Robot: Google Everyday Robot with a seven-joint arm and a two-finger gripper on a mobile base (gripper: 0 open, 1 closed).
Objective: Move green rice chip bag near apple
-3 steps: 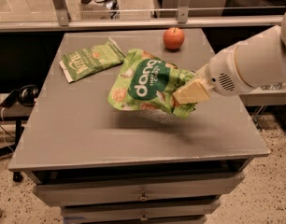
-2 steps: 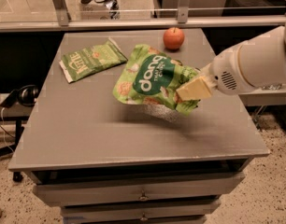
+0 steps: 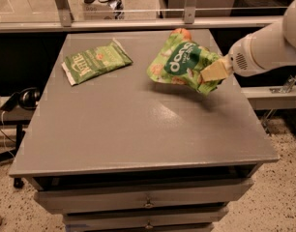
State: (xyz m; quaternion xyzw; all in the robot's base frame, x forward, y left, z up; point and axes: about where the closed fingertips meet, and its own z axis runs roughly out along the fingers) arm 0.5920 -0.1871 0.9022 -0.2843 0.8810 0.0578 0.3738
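Observation:
The green rice chip bag, now tilted in the air above the table, will be released by my gripper on the table's far corner point(image 3: 211, 52) beside the apple, toward the white arm.
The green rice chip bag point(image 3: 182, 62), bright lime green with white "dang" lettering, hangs tilted in the air above the far right part of the grey table point(image 3: 133, 129). My gripper point(image 3: 213, 72) reaches in from the right and is shut on the bag's right end. The apple point(image 3: 183, 33), red-orange, stands at the table's far edge; the bag covers most of it, and only its top shows just above the bag.
A flatter, darker green Kettle bag point(image 3: 96, 60) lies at the far left of the table. A metal rail and posts point(image 3: 186, 4) run behind the table. Drawers point(image 3: 148, 204) sit under the tabletop. The white arm point(image 3: 269, 45) fills the right side.
The gripper has carried the bag toward the far right of the table. The bag now overlaps the apple, which earlier showed whole beyond it.

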